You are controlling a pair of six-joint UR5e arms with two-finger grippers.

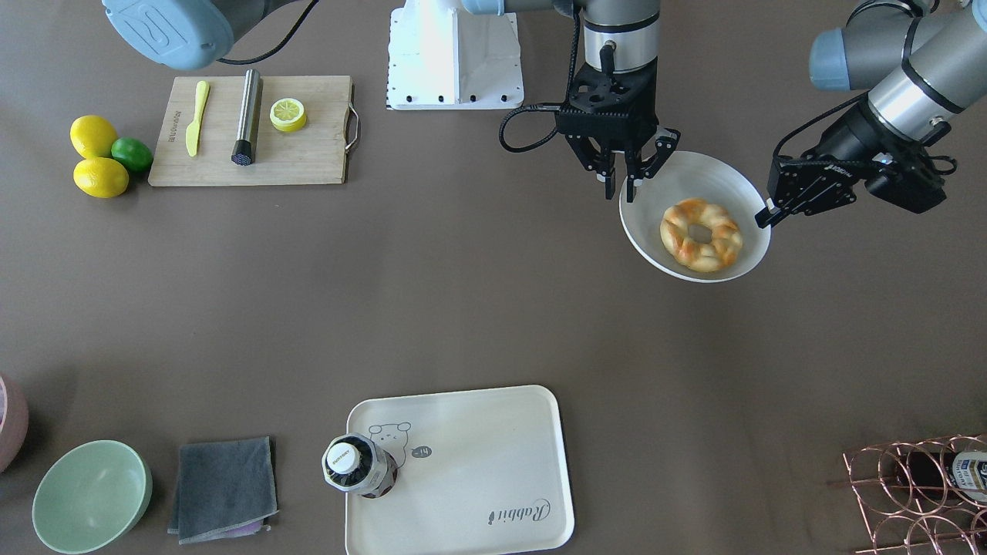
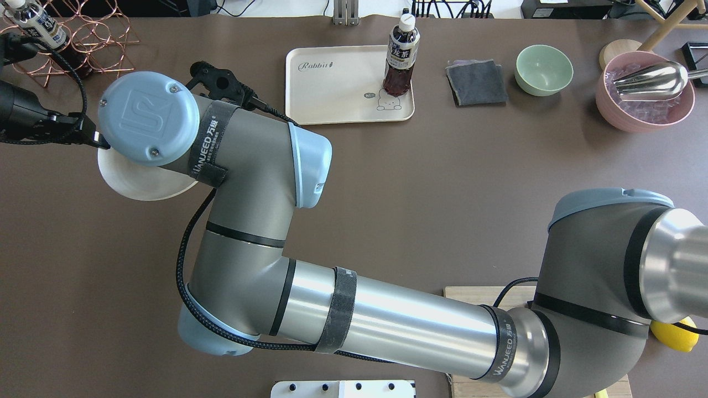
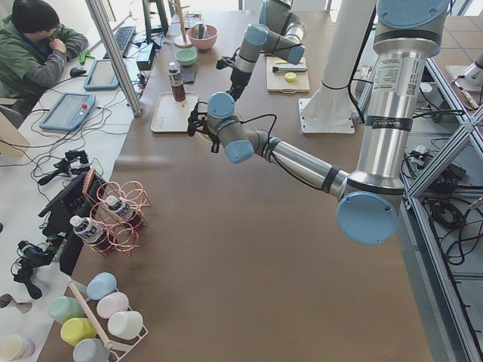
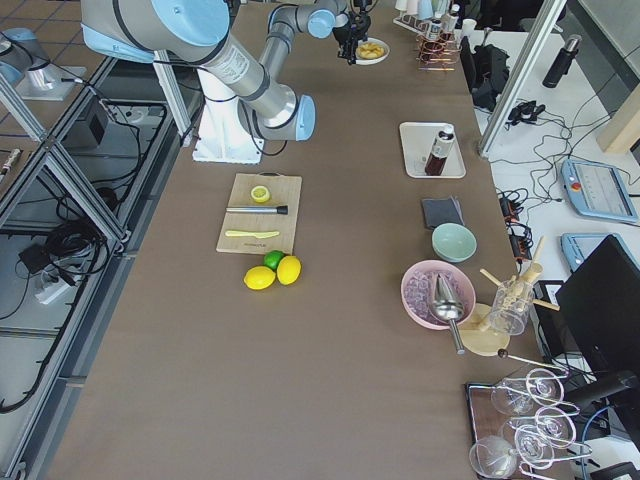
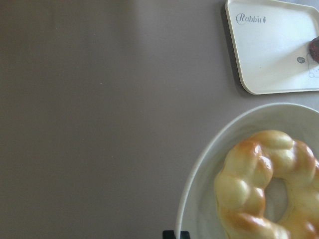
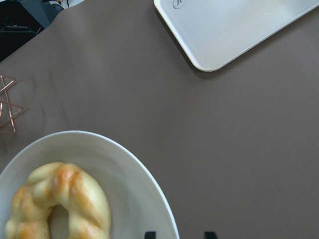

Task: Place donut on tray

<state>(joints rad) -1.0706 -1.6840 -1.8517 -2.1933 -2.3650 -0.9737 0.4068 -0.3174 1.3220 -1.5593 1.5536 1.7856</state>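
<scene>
Next, my left gripper puts the white plate with the donut down on the cream tray (image 1: 499,486) (image 5: 262,36) by the Rabbit lettering.
The donut (image 1: 700,235) lies in a round white plate (image 1: 678,177) held up above the table. My left gripper (image 1: 766,216) is shut on the plate's rim; its tips meet at the rim in the left wrist view (image 5: 175,234). My right gripper (image 1: 621,181) is open, its fingers either side of the opposite rim (image 6: 177,234). The cream tray (image 1: 478,432) lies across the table, apart from the plate. The donut (image 5: 264,184) and the tray (image 5: 269,50) both show from the left wrist.
A dark drink bottle (image 1: 358,466) stands on the tray's corner by the bear drawing. A copper wire rack (image 1: 917,493) holds bottles by the table's long edge. A cutting board (image 1: 308,154), lemons (image 1: 99,177), a green bowl (image 1: 91,495) and a grey cloth (image 1: 224,487) lie farther off.
</scene>
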